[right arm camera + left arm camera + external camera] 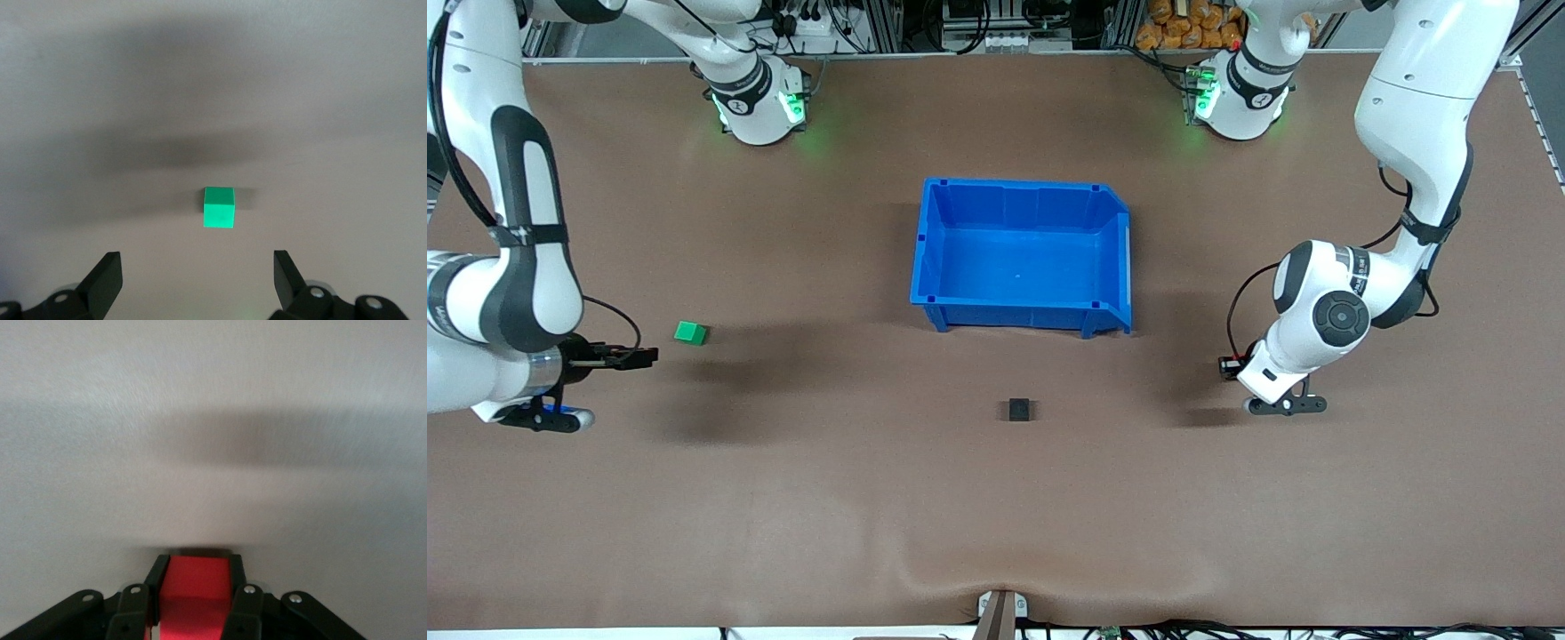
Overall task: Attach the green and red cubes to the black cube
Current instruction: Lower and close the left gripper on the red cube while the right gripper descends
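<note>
I need to close my right gripper on opposite sides of the green cube [690, 334] [219, 212], so that it can be carried to the black cube.
The black cube [1020, 410] sits alone on the brown table, nearer to the front camera than the blue bin. The green cube [690, 332] lies toward the right arm's end of the table. My right gripper [637, 357] hangs just beside it, open and empty. In the right wrist view the green cube [219, 207] lies ahead of my open right gripper [197, 267]. My left gripper [1230, 366] is low over the table toward the left arm's end. In the left wrist view my left gripper [197, 563] is shut on the red cube [197, 587].
An empty blue bin [1014, 316] stands mid-table, farther from the front camera than the black cube. The two arm bases stand along the table's edge farthest from the front camera. A small clamp [1000, 609] sits at the table's edge nearest the front camera.
</note>
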